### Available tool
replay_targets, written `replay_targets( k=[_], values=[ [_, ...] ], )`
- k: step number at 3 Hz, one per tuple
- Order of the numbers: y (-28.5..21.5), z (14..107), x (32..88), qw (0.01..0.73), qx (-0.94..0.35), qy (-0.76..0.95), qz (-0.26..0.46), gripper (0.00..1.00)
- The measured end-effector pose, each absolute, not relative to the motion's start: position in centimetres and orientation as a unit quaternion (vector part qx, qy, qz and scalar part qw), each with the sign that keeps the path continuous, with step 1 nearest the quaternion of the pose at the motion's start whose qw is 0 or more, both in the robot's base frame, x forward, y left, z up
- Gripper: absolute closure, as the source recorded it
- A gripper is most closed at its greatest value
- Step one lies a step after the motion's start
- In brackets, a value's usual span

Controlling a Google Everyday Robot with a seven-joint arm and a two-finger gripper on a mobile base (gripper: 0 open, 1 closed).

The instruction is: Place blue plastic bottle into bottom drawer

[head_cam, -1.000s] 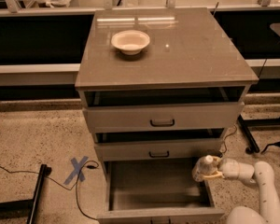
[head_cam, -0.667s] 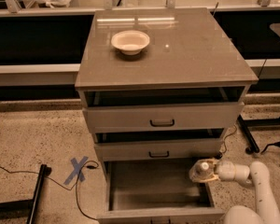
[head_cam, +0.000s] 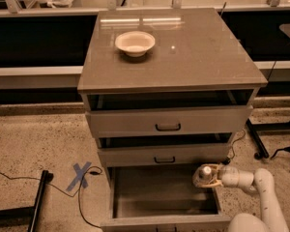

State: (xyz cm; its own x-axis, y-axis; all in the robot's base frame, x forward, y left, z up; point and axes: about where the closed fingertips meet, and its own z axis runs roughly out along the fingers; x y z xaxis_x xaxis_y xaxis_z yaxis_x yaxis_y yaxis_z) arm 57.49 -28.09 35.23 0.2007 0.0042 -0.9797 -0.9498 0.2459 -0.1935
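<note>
My gripper has the blue plastic bottle, hanging just inside the open bottom drawer. It will let go of it on the bottom drawer's inside [head_cam: 188, 188], near the side of the drawer beside my arm.
My gripper [head_cam: 209, 177] reaches in from the right on the white arm [head_cam: 253, 180] and is shut on the blue plastic bottle [head_cam: 205, 173]. The bottle's white cap points up toward the camera. Bottle and gripper hang over the right side of the bottom drawer [head_cam: 154, 192], which is pulled wide open and shows a bare grey floor. The bottle is just inside the drawer's right wall, and I cannot tell whether it touches the floor.
The two upper drawers [head_cam: 167, 122] are pulled out a little. A cream bowl [head_cam: 135, 42] sits on the cabinet top [head_cam: 198, 52]. A blue tape cross [head_cam: 80, 174], cables and a black stand leg [head_cam: 37, 202] lie on the floor at left. Black stand feet [head_cam: 280, 153] are at right.
My gripper has moved left with the bottle, from the drawer's right edge to a spot over the drawer's interior.
</note>
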Motion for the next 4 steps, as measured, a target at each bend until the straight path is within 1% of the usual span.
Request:
replay_targets(
  k=[1,2,3,4],
  values=[
    [-27.0,31.6,56.8,0.623,-0.442,0.510,0.396,1.00],
    [-26.0,28.8,55.9,0.613,-0.449,0.515,0.396,1.00],
    [-24.9,27.3,55.4,0.591,-0.476,0.516,0.397,1.00],
    [-23.9,25.7,55.3,0.552,-0.502,0.530,0.402,1.00]
  ],
)
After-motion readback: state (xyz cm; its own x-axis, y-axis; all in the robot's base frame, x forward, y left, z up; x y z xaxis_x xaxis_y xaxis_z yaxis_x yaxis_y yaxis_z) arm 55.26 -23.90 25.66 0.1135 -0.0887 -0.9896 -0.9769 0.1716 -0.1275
